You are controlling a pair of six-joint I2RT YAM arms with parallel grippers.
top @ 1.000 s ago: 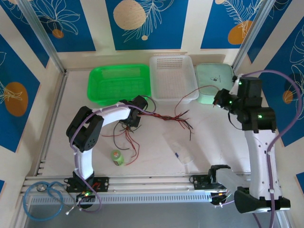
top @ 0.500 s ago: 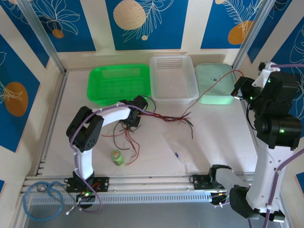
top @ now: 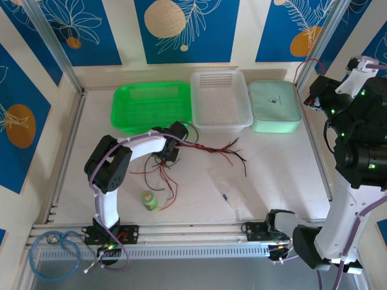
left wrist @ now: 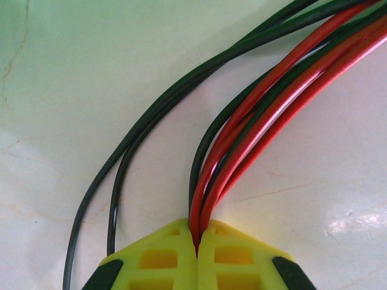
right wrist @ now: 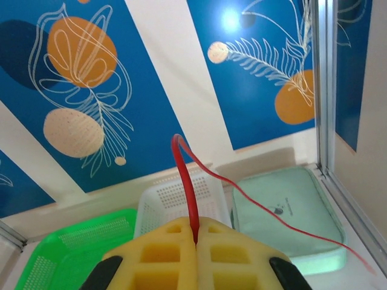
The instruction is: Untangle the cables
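My left gripper should open, as it is pinching several red and black cables together, and take just the inner black cable (left wrist: 115, 193) that curves apart from the bundle.
The cables (top: 211, 149) lie as a red and black bundle mid-table, with loose strands fanning out at the cables' left end (top: 162, 176). My left gripper (top: 169, 149) rests on the table, shut on that bundle. In the left wrist view its yellow fingertips (left wrist: 196, 240) pinch red and black cables (left wrist: 260, 115), and two black strands loop past on the left. My right gripper (top: 311, 98) is raised high at the far right, shut on a single red cable (top: 307, 62). In the right wrist view this red cable (right wrist: 184, 172) rises from the right gripper (right wrist: 195, 240), arches over and trails down to the right.
At the back stand a green basket (top: 127, 112), a white perforated basket (top: 199, 96) and a mint lidded box (top: 275, 106). A small green bottle (top: 149, 200) and a clear plastic bag (top: 228, 186) lie near the front. A light-blue hose (top: 57, 248) coils at the front left.
My right arm has swung up and to the right, drawing its red cable away from the bundle. The strand that stretched across the table is now off it. The left arm has held still.
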